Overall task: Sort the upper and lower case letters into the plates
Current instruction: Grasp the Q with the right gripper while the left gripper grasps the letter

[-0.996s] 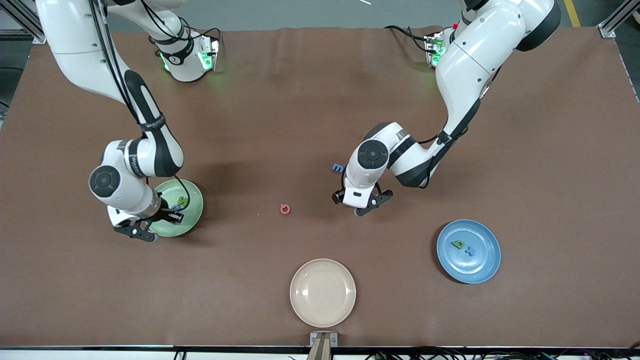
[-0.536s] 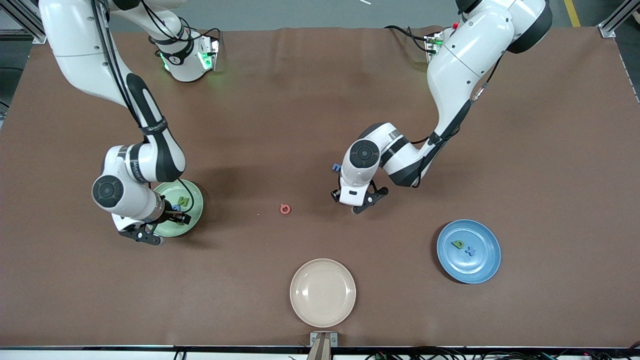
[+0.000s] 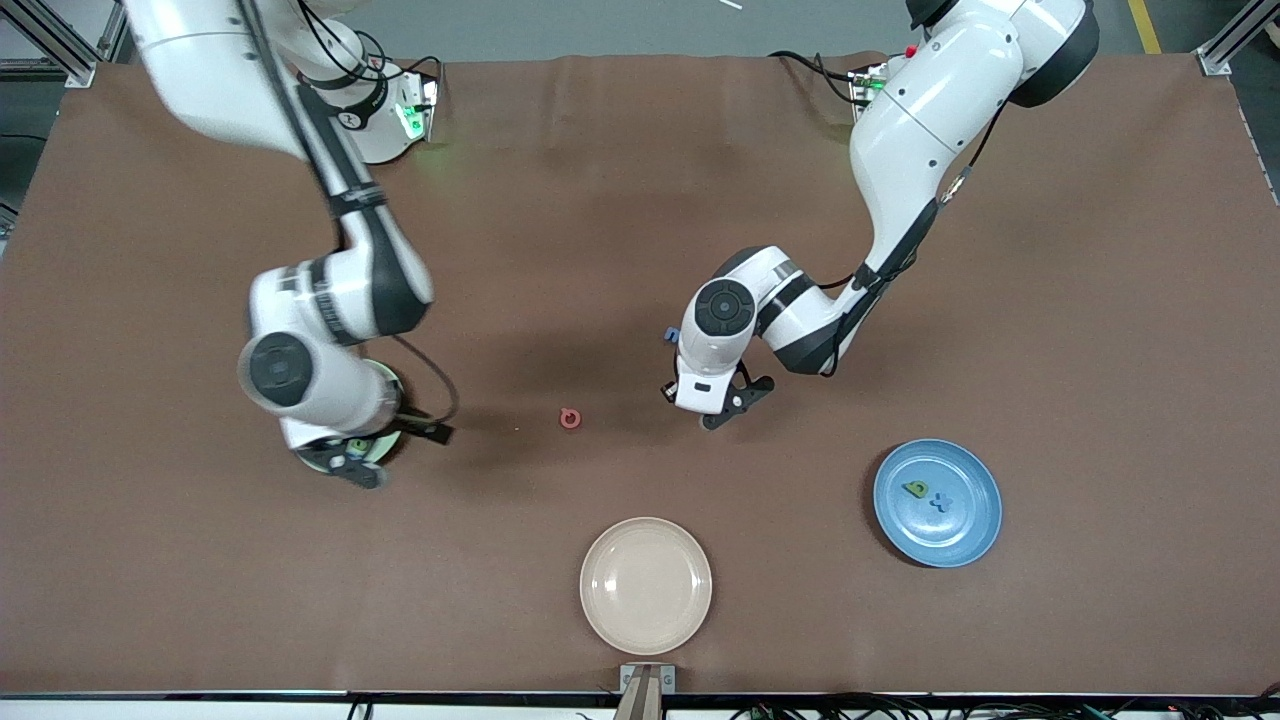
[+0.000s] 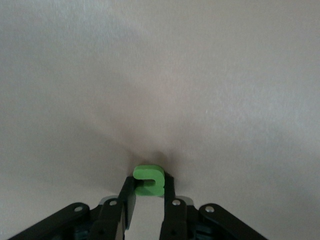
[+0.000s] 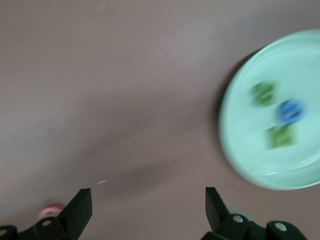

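Observation:
My right gripper moves away from the pale green plate next and closes across the ring of the pink Q (image 3: 570,418) (image 5: 51,209) between both hands.
My left gripper (image 4: 149,194) is shut on a small green u-shaped letter (image 4: 149,180), low over the bare brown table; in the front view that gripper (image 3: 704,408) is near the table's middle. A blue letter m (image 3: 664,333) peeks out beside its wrist. The pink Q (image 3: 570,418) lies flat between the two hands. My right gripper (image 5: 147,212) is open and holds nothing, above the bare table beside the pale green plate (image 5: 250,150). On that plate lie two green letters (image 5: 264,93) and a blue one (image 5: 291,111). The blue plate (image 3: 975,530) holds a green p (image 3: 915,489) and a blue x (image 3: 938,501).
A cream-beige plate (image 3: 646,585) sits near the table's front edge, nearer to the front camera than the pink Q. The right arm's hand (image 3: 320,385) covers most of the pale green plate in the front view.
My left gripper has closed on the green letter. My right gripper has opened and swung from the pale green plate's edge toward the table's middle, and it blurs.

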Motion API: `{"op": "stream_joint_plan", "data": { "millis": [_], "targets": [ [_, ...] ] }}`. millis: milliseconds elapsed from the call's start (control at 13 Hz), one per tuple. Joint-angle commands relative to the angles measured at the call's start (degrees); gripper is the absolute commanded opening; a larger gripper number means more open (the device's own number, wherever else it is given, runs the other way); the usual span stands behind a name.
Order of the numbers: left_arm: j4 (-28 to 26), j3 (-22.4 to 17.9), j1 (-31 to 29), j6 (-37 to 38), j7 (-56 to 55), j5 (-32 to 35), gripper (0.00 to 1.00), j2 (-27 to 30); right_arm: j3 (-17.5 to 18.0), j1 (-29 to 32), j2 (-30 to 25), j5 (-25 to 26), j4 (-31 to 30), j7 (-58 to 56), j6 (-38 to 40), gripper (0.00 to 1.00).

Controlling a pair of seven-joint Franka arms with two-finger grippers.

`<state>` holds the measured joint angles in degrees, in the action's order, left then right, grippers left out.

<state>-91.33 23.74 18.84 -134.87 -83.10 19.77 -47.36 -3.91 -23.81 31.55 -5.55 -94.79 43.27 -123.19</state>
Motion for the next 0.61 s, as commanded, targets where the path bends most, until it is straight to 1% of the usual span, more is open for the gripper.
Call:
{"op": "stream_joint_plan", "data": {
  "millis": [0, 153, 307, 383, 536],
  "targets": [
    [1.51, -1.5, 0.23, -0.22, 1.27, 1.5, 0.01, -0.72, -0.66, -6.15, 4.73, -0.7, -0.58, 12.15, -8.35, 1.0],
    [2.47, -1.77, -0.73, 0.56, 1.71, 2.2, 0.0, 0.42, -0.75, -9.92, 7.99, -0.26, -0.49, 16.48, -13.37, 1.0],
    [2.83, -2.38, -3.53, 1.7, 4.24, 4.92, 0.0, 2.52, -0.84, -12.04, 10.37, 0.1, 0.3, 19.22, -14.88, 1.0],
    [2.83, -2.38, -6.07, 2.41, 8.18, 6.32, 0.0, 3.67, -0.92, -12.66, 11.16, 0.1, 0.74, 20.18, -15.15, 1.0],
    [2.83, -2.38, -11.26, 2.85, 17.66, 6.69, 0.0, 4.9, -1.1, -13.81, 12.22, 0.19, 1.36, 21.68, -16.2, 1.0]
  ]
}}
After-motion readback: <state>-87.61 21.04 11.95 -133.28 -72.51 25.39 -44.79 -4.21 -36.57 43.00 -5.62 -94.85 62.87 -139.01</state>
